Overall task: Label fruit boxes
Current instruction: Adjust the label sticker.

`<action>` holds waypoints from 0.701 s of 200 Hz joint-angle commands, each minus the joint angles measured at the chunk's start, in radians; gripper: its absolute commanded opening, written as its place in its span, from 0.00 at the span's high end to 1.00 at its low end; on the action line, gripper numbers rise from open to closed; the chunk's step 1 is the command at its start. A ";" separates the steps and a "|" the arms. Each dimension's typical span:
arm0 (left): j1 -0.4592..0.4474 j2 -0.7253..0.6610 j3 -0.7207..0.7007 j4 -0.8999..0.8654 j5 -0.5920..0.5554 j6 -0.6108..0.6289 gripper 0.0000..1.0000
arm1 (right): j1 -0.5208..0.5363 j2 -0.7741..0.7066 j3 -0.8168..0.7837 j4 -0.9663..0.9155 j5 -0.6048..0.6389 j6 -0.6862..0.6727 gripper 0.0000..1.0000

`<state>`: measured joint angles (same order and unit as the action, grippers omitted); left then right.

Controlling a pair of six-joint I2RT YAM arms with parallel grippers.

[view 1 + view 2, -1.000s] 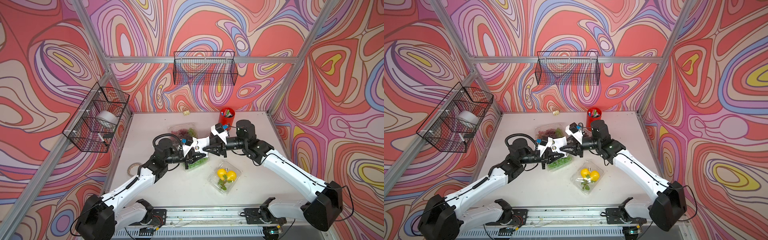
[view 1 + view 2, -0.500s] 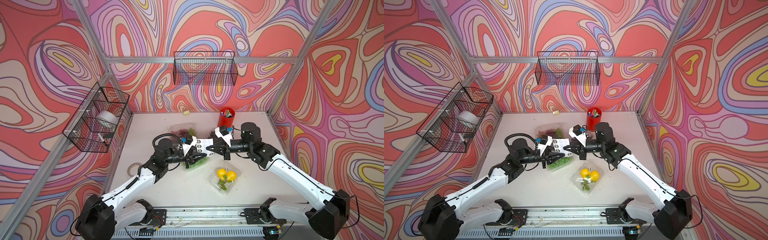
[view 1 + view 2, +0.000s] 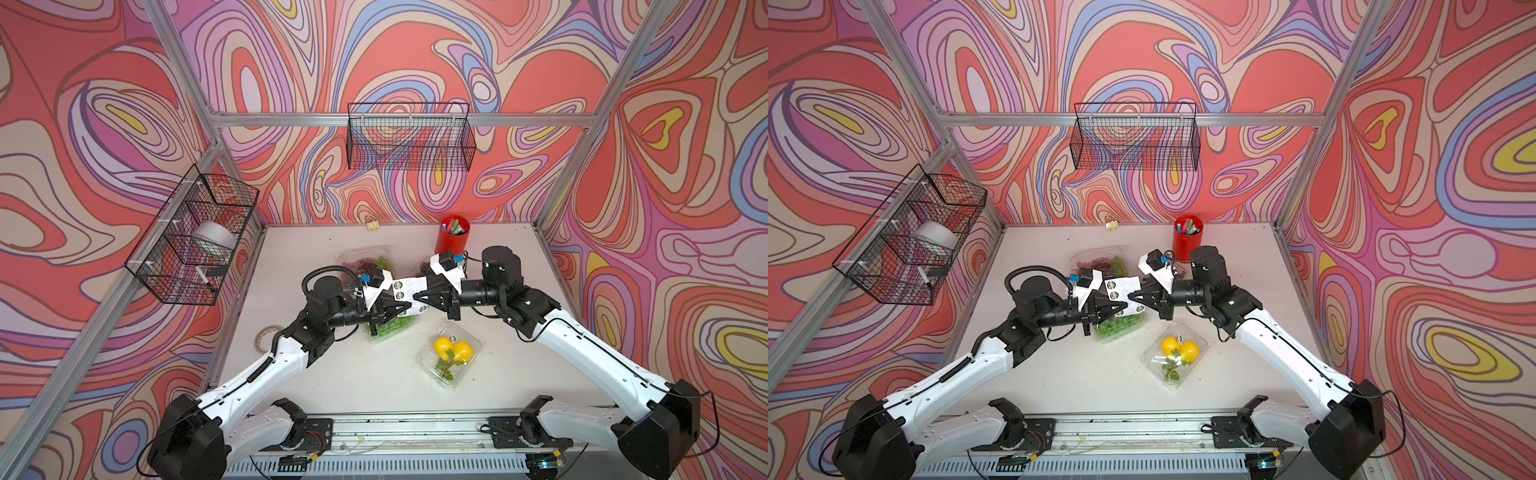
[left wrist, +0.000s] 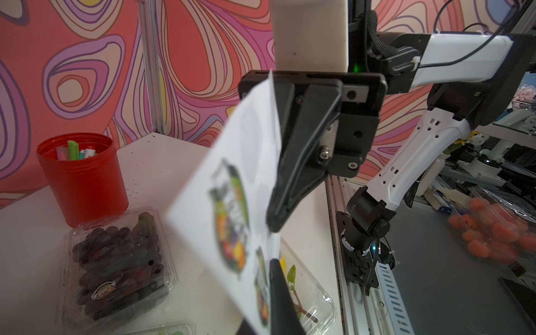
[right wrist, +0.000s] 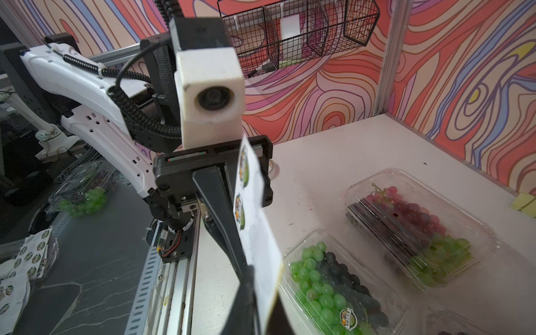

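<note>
The robot's right gripper holds the sticker sheet halfway up and well inside the sheet's edge, so it should open, back away and pinch the sheet's lower corner (image 3: 425,310).
A white sticker sheet (image 3: 409,289) (image 3: 1123,288) hangs between both arms above the green-and-dark grape box (image 3: 390,327) (image 5: 333,290). My left gripper (image 3: 406,308) (image 4: 271,265) is shut on one edge of the sheet. My right gripper (image 3: 416,297) (image 5: 261,280) is shut on the opposite edge. The lemon box (image 3: 451,354) (image 3: 1177,352) lies nearer the front right. At the back lies the red-green grape box (image 3: 365,262) (image 5: 414,226). The dark purple grape box (image 4: 116,261) sits by the red cup, mostly hidden under my right wrist in both top views.
A red pen cup (image 3: 453,237) stands at the back right. A tape roll (image 3: 266,336) lies near the table's left edge, and binder clips (image 3: 372,224) by the back wall. Wire baskets hang on the left wall (image 3: 195,241) and the back wall (image 3: 409,141).
The right gripper moved slightly to the right until half a second ago and has since stayed nearly still at the sheet. The left arm has hardly moved.
</note>
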<state>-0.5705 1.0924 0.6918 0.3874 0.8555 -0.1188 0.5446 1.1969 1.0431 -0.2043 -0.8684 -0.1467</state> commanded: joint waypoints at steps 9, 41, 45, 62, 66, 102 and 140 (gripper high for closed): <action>-0.002 -0.017 0.033 -0.027 0.016 0.023 1.00 | -0.005 -0.031 -0.008 -0.070 -0.013 -0.025 0.78; -0.002 -0.012 0.031 0.004 0.033 0.000 1.00 | -0.018 -0.055 -0.047 -0.091 -0.099 -0.051 0.76; -0.002 -0.008 0.031 0.007 0.036 -0.004 1.00 | -0.021 -0.056 -0.049 -0.090 -0.110 -0.049 0.77; -0.002 -0.004 0.031 0.022 0.042 -0.019 1.00 | -0.030 -0.059 -0.056 -0.090 -0.141 -0.048 0.79; -0.002 -0.004 0.031 0.026 0.040 -0.023 1.00 | -0.034 -0.060 -0.059 -0.093 -0.144 -0.047 0.80; -0.003 -0.006 0.033 0.059 0.036 -0.050 1.00 | -0.067 -0.078 -0.087 -0.144 -0.162 -0.073 0.81; -0.002 0.001 0.032 0.121 0.045 -0.104 1.00 | -0.083 -0.093 -0.116 -0.145 -0.170 -0.086 0.81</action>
<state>-0.5705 1.0935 0.6922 0.4244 0.8772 -0.1768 0.4721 1.1263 0.9485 -0.3290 -1.0073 -0.2089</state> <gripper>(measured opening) 0.048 0.189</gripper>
